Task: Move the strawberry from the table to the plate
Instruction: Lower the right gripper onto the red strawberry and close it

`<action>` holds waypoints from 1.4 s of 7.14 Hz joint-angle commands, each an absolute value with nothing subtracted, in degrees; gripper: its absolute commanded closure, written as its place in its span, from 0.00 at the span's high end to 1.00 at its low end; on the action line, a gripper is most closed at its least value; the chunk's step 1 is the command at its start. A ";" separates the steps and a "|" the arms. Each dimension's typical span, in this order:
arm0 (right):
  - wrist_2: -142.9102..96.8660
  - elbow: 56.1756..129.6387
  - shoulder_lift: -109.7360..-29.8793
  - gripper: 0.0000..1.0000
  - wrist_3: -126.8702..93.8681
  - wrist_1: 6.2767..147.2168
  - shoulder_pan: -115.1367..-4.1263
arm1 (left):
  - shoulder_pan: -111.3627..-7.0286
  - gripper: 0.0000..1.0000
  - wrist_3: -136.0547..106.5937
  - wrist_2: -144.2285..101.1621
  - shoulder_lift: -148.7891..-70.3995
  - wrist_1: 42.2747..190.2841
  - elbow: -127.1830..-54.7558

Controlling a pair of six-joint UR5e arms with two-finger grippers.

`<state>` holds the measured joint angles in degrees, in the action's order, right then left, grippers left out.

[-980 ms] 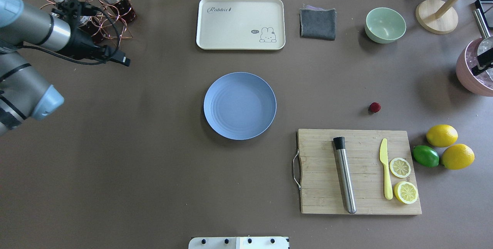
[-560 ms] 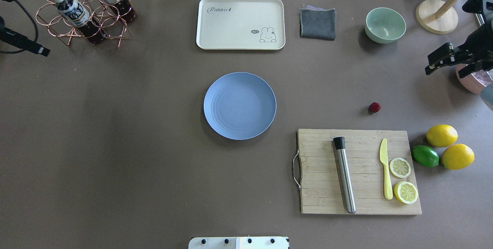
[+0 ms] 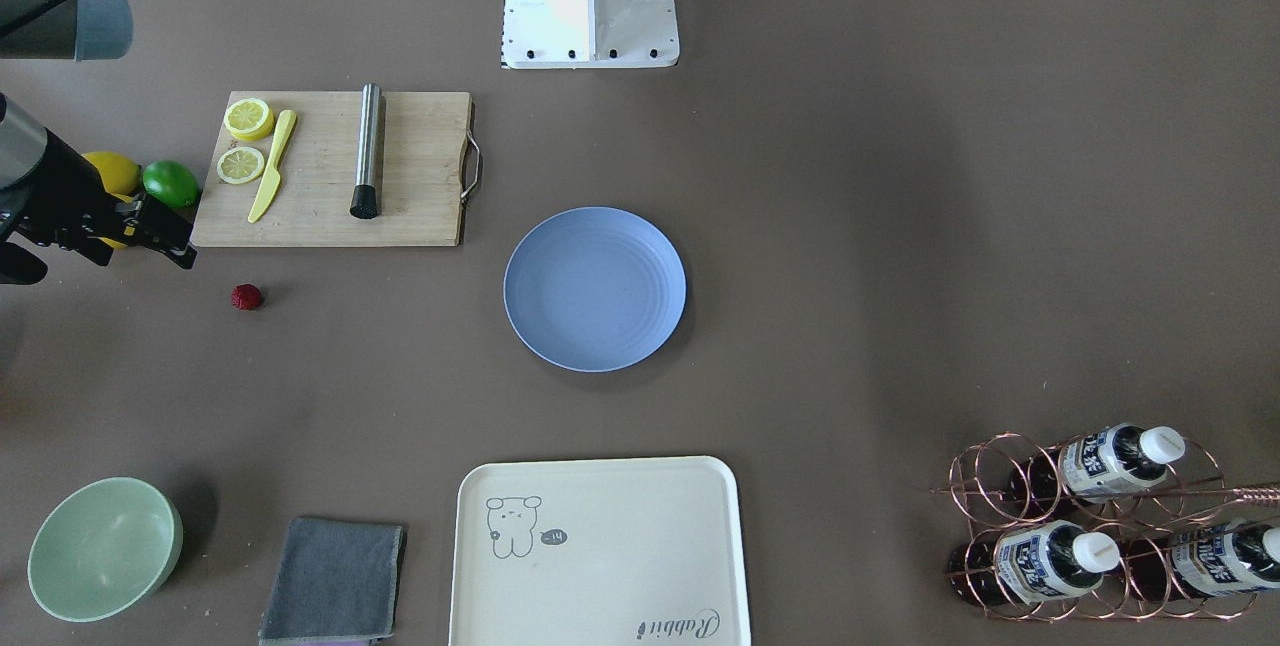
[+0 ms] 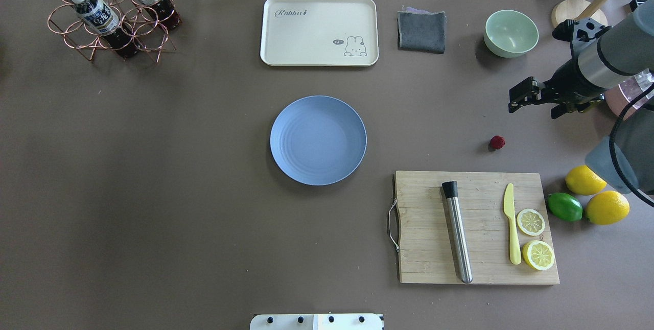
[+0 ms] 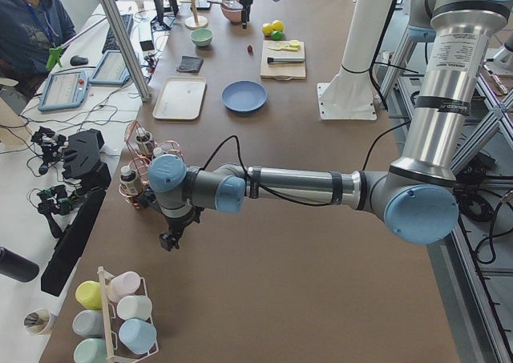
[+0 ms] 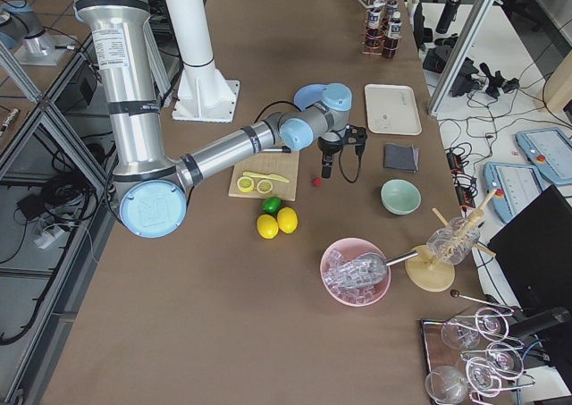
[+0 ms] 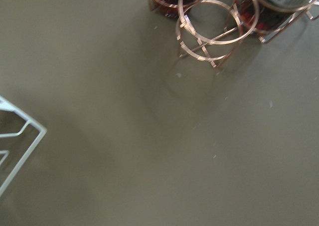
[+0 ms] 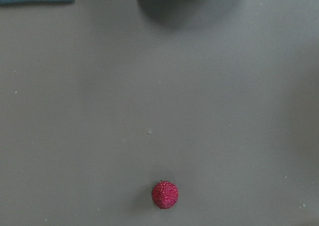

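Note:
The robot's right gripper needs to next go down to the strawberry lying near the cutting board and close around the strawberry's middle (image 3: 246, 297) (image 8: 165, 194).
The strawberry (image 4: 497, 142) is a small dark-red berry lying alone on the grey-brown table (image 4: 153, 192), just beyond the cutting board. The round light-blue plate (image 4: 318, 140) sits empty at the table's middle, well to the berry's left. My right gripper (image 4: 529, 105) hovers above the table a little beyond and to the right of the berry, open and holding nothing. In the right wrist view the strawberry (image 8: 165, 194) shows low in the picture. My left gripper (image 5: 170, 239) hangs by the bottle rack at the table's left end; I cannot tell whether it is open or shut.
A wooden cutting board (image 4: 424, 238) carries a steel muddler, a yellow knife and two lemon halves. Lemons and a lime (image 4: 564, 206) lie to its right. A green bowl (image 4: 511, 32), grey cloth (image 4: 421, 31), cream tray (image 4: 319, 31) and copper bottle rack (image 4: 107, 13) line the far edge.
The left arm has pulled out of the overhead view to the left. The right arm has come in from the right edge toward the strawberry. The strawberry and the plate have not moved.

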<state>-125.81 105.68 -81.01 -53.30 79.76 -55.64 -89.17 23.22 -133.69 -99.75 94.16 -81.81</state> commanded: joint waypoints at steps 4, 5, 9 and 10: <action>-115.85 100.29 -80.77 1.00 -54.14 71.72 -47.64 | -90.00 0.98 24.52 -133.59 -95.71 92.72 -82.18; -115.32 99.15 -80.86 0.99 -54.31 71.72 -47.38 | -90.00 0.98 24.52 -133.59 -95.45 92.64 -82.09; -112.85 98.09 -81.03 0.85 -57.39 71.72 -44.74 | -89.91 0.98 24.61 -133.68 -94.40 92.72 -82.26; -112.85 98.09 -80.86 0.83 -58.61 71.63 -44.21 | -89.91 0.98 24.61 -133.68 -94.22 92.72 -82.35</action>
